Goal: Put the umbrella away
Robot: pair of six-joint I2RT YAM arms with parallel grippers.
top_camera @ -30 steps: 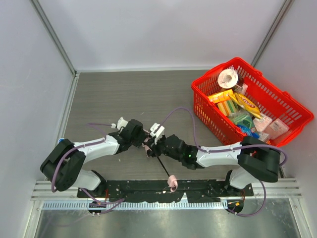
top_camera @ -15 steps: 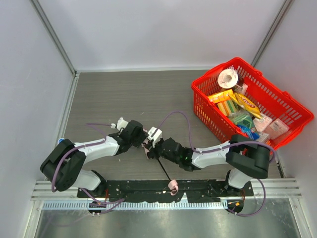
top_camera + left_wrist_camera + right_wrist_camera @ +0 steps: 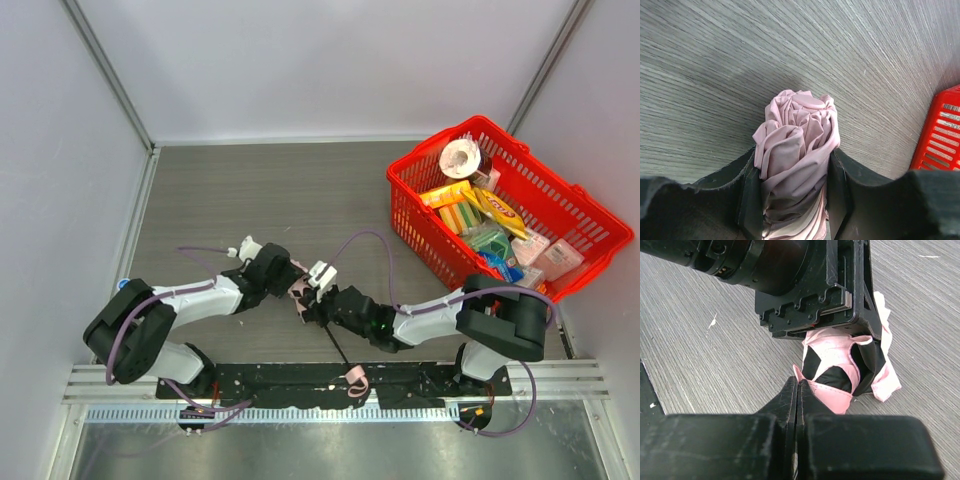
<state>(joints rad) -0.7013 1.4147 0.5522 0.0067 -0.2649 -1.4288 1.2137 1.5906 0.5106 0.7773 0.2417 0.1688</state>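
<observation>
My left gripper is between both arms with the umbrella. It will let go of it on the table (image 3: pixel 292 281) a little beyond the black base rail.
The umbrella (image 3: pixel 298 290) lies on the table between the two arms, its pale pink fabric bunched up. Its thin black shaft (image 3: pixel 335 345) runs toward the near edge and ends in the small pink handle (image 3: pixel 353 378). My left gripper (image 3: pixel 290 284) is shut on the fabric bundle (image 3: pixel 795 145), which fills the gap between its fingers (image 3: pixel 747 175). My right gripper (image 3: pixel 312 303) faces it from the right. Its fingertips (image 3: pixel 790 390) are pressed together, pinching an edge of the pink fabric (image 3: pixel 830 395) just below the left gripper's body (image 3: pixel 810 295).
A red basket (image 3: pixel 418 235) full of packaged goods stands at the right; its wall also shows in the left wrist view (image 3: pixel 940 130). Grey walls enclose the table at back and sides. A black base rail (image 3: pixel 280 385) runs along the near edge.
My right gripper has shifted a little nearer, staying at the fabric. The shaft and pink handle have slid slightly toward the near edge. The left gripper has barely moved.
</observation>
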